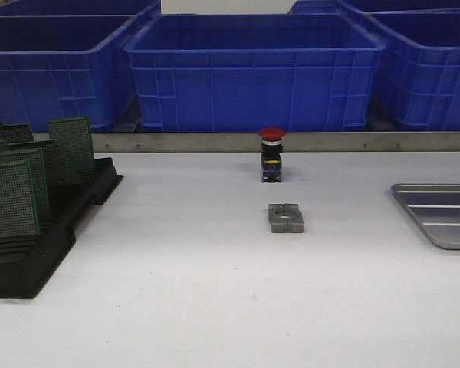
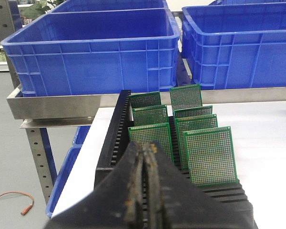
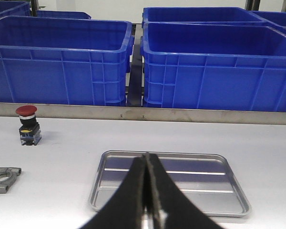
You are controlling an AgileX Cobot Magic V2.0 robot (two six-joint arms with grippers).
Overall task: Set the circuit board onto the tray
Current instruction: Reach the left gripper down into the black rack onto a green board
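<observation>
Next, I move my left gripper to the top edge [image 1: 6, 163] [image 2: 207, 130] of the frontmost green circuit board in the black slotted rack and close it there.
Several green circuit boards [image 1: 11, 199] stand upright in a black slotted rack [image 1: 38, 253] at the table's left; the left wrist view shows the same circuit boards [image 2: 209, 155] in the rack [image 2: 112, 143]. The silver tray [image 1: 445, 218] lies empty at the right edge of the front view; the right wrist view shows the whole tray [image 3: 200, 188]. My left gripper [image 2: 144, 151] is shut and empty, hovering in front of the boards. My right gripper [image 3: 146, 160] is shut and empty, just short of the tray. Neither gripper appears in the front view.
A red-capped push button [image 1: 272, 153] stands mid-table, with a grey metal clamp block [image 1: 285, 218] in front of it. Large blue bins [image 1: 253, 73] line a metal-edged shelf behind the table. The table's left edge drops off beside the rack.
</observation>
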